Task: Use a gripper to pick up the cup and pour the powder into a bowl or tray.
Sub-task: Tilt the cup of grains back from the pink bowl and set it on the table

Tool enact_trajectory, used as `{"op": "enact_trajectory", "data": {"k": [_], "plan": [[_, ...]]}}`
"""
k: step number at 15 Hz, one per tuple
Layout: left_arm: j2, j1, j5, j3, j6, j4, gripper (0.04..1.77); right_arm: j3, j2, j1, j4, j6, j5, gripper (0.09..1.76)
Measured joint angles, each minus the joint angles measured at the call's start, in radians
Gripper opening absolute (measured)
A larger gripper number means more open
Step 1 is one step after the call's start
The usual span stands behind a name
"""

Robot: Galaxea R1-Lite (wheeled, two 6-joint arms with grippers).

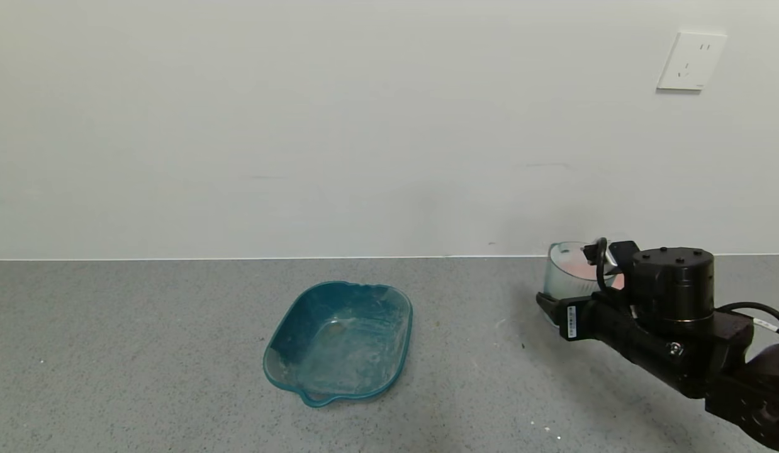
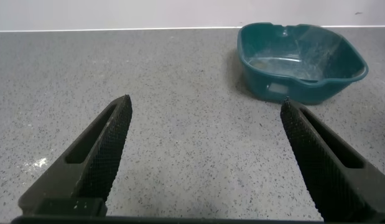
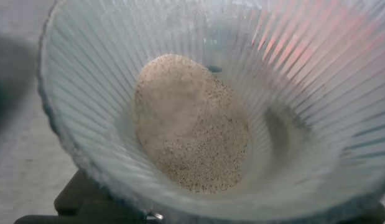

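The robot's right gripper will set the clear ribbed cup down on the counter point(image 1: 499, 316) between the teal tray and the pink bowl.
My right gripper point(image 1: 571, 281) is shut on the clear ribbed cup point(image 1: 562, 277) and holds it near the back wall at the right of the counter. In the right wrist view the cup point(image 3: 86, 124) fills the frame, with a heap of pale tan powder point(image 3: 192, 124) lying inside it. The pink bowl point(image 1: 618, 281) shows only as a pink patch behind the cup and gripper, and as a pink tint through the cup wall point(image 3: 304, 43). My left gripper point(image 2: 204, 109) is open and empty above bare counter, out of the head view.
A teal translucent squarish tray point(image 1: 339, 340) sits at the counter's middle, dusted with powder inside; it also shows in the left wrist view point(image 2: 298, 59). The white wall runs along the counter's back edge.
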Motion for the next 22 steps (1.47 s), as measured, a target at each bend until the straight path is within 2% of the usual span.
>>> {"op": "enact_trajectory", "data": {"k": [6, 13, 22], "plan": [[0.000, 0.000, 0.000, 0.000, 0.000, 0.000, 1.72, -0.103, 0.154, 0.038, -0.113, 0.015, 0.003, 1.32], [0.000, 0.000, 0.000, 0.000, 0.000, 0.000, 1.72, -0.239, 0.355, 0.042, -0.128, 0.015, 0.003, 1.32], [0.000, 0.000, 0.000, 0.000, 0.000, 0.000, 1.72, -0.263, 0.451, 0.082, -0.129, 0.012, 0.001, 1.32]]}}
